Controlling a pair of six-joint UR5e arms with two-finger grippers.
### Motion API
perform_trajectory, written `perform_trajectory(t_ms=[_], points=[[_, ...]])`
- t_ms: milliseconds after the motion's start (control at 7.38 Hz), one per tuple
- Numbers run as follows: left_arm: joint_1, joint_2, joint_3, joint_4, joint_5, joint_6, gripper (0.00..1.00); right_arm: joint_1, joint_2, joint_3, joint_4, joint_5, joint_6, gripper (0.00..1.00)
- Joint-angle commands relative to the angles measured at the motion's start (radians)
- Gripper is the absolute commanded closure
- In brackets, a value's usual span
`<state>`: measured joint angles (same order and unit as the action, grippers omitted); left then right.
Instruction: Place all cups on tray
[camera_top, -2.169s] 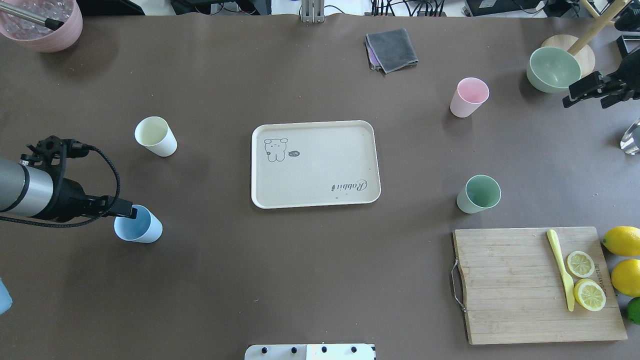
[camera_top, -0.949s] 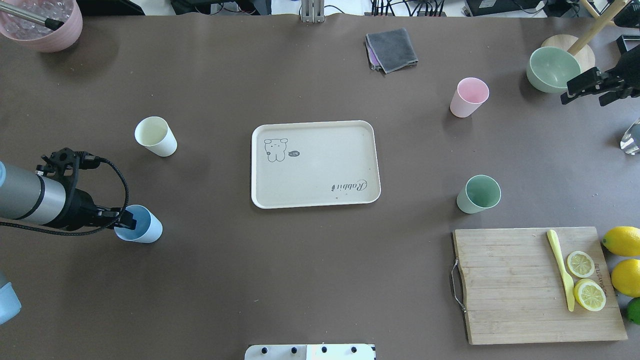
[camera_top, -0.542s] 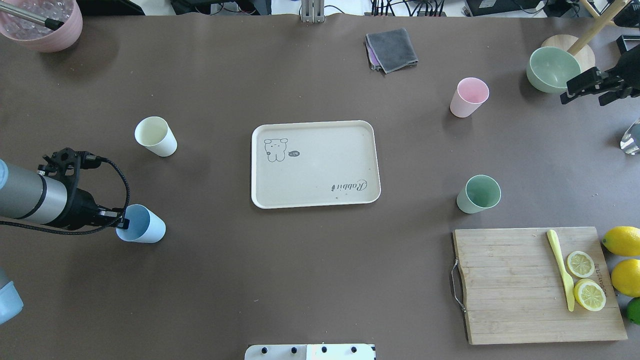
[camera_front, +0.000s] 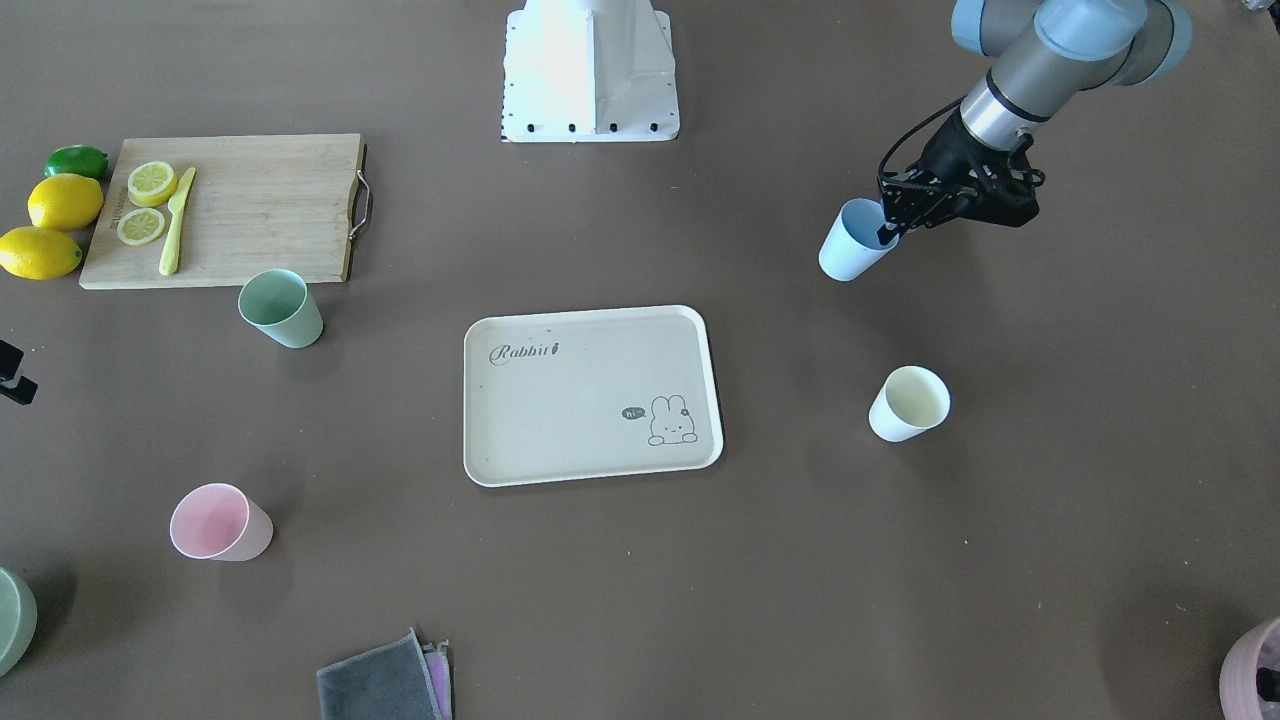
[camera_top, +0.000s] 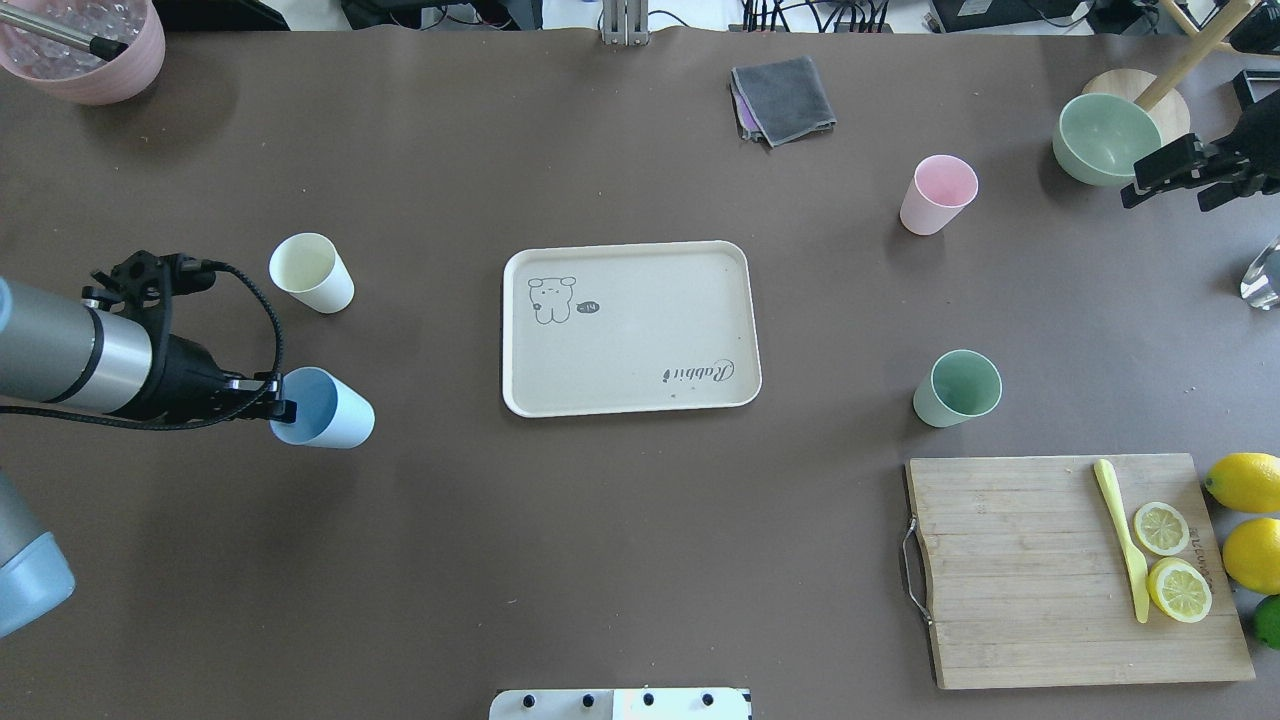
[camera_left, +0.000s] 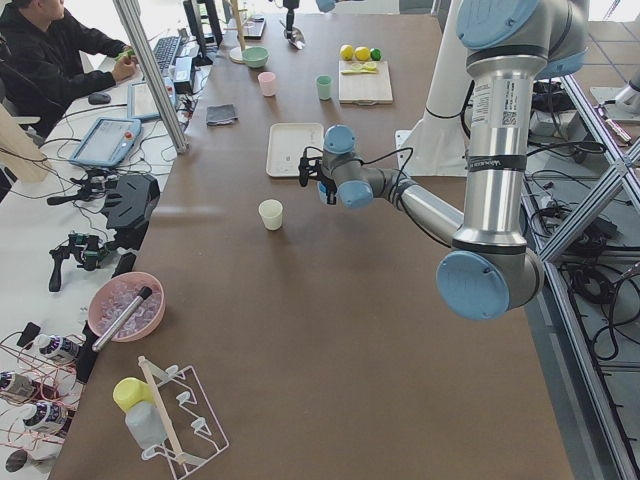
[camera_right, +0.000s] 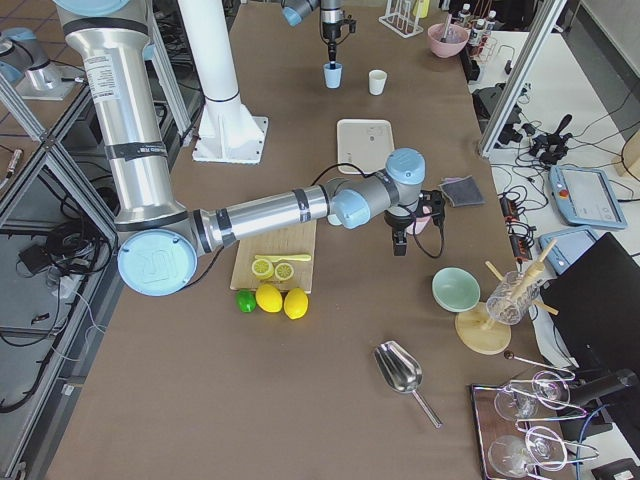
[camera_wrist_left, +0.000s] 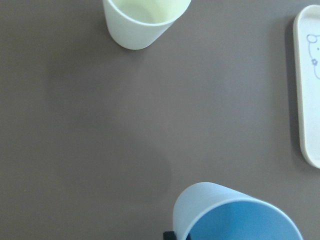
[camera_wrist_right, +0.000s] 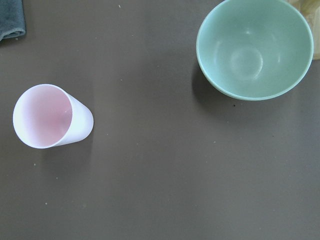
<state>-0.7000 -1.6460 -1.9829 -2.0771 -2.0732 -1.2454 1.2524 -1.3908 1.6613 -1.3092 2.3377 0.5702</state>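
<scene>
I should let go of the light blue cup, now held upright beside the tray, with my left gripper on the tray (camera_front: 659, 366), just past the tips of the bunny's ears.
My left gripper (camera_top: 281, 409) is shut on the rim of the light blue cup (camera_top: 328, 410) and holds it left of the tray (camera_top: 650, 320), upright. The cup also shows in the front view (camera_front: 848, 248) and at the bottom of the left wrist view (camera_wrist_left: 235, 215). The cream-white cup (camera_top: 312, 272) stands just beyond it. The pink cup (camera_top: 937, 194) and the mint green cup (camera_top: 958, 388) stand right of the tray. Nothing lies on the tray. My right gripper (camera_top: 1168, 190) is open and empty at the far right, near the pink cup (camera_wrist_right: 50, 117).
A pale green bowl (camera_top: 1105, 138) sits at the back right beside my right gripper. A wooden cutting board (camera_top: 1040, 600) with lemon slices and a knife lies front right. A grey cloth (camera_top: 783, 100) and a mauve-pink pot (camera_top: 85, 55) are at the back.
My left gripper closed on the light blue cup's rim, then carried it up and to the right, toward the tray. The right arm has barely moved.
</scene>
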Motion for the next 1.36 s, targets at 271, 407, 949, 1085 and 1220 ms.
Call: perform_trajectory(t_ms=[271, 407, 949, 1085, 1220], points=[[0.081, -0.411, 0.101, 0.292, 0.072, -0.189, 1.00, -0.124, 0.004, 0.100, 0.004, -0.029, 0.174, 0.00], [0.106, -0.464, 0.154, 0.293, 0.135, -0.190, 1.00, -0.173, 0.004, 0.116, 0.002, -0.058, 0.200, 0.00], [0.109, -0.543, 0.291, 0.279, 0.213, -0.166, 1.00, -0.287, -0.004, 0.165, 0.004, -0.090, 0.325, 0.00], [0.109, -0.548, 0.309, 0.281, 0.217, -0.139, 1.00, -0.303, -0.007, 0.173, 0.004, -0.093, 0.339, 0.00], [0.109, -0.548, 0.328, 0.279, 0.219, -0.134, 1.00, -0.313, -0.007, 0.178, 0.004, -0.093, 0.359, 0.00]])
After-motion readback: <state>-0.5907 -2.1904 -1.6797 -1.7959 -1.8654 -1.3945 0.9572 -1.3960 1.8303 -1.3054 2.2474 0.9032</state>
